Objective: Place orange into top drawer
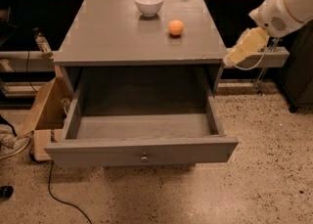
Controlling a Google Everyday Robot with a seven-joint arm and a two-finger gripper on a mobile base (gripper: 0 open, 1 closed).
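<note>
Next, my gripper goes to the orange in front of the white bowl and closes on the orange's side (181, 28) facing the arm.
The orange (176, 27) sits on the grey cabinet top (112, 37), right of centre and in front of a white bowl (149, 3). The top drawer (142, 150) is pulled fully out below the top, its inside bare, with a small round metal knob (144, 158) at the centre of its front panel. My gripper (239, 53), cream-coloured on a white arm (286, 8), hangs in the air just off the cabinet's right edge, pointing down and left. It is to the right of the orange and apart from it, holding nothing that I can see.
A cardboard box (44, 108) stands on the floor against the cabinet's left side. A black cable (54, 189) trails over the speckled floor at front left. A bottle (41, 41) stands on a low shelf at left. A grey ledge (271, 56) lies behind the gripper.
</note>
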